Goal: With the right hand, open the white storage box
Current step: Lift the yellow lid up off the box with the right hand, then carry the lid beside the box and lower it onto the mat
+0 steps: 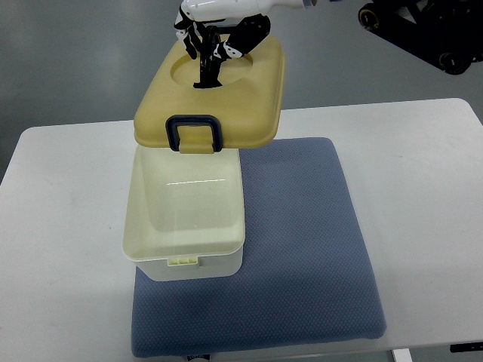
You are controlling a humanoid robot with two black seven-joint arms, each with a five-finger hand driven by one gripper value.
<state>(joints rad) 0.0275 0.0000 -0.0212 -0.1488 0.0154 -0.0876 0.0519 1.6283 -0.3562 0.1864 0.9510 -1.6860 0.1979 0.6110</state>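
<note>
Next, my right gripper sets the tan lid, now raised above the box's far end, down and lets go of it on the blue mat's far corner (339, 155), away from the white storage box.
The white storage box (198, 266) stands on the left part of a blue mat (302, 241), and its inside looks empty. Its tan lid (241, 113) is raised above the box's far end, with a dark blue handle (195, 130) hanging at the lid's near edge. My right hand (213, 47) comes in from the top right on a white arm. Its black fingers reach down into the round recess (226, 72) in the middle of the lid's top, gripping the lid. Whether the lid's far edge still touches the box is hidden.
The mat lies on a white table (68, 226), with bare tabletop to the left and right. Grey floor lies beyond the far edge. Part of my black arm is above the floor at the top right.
</note>
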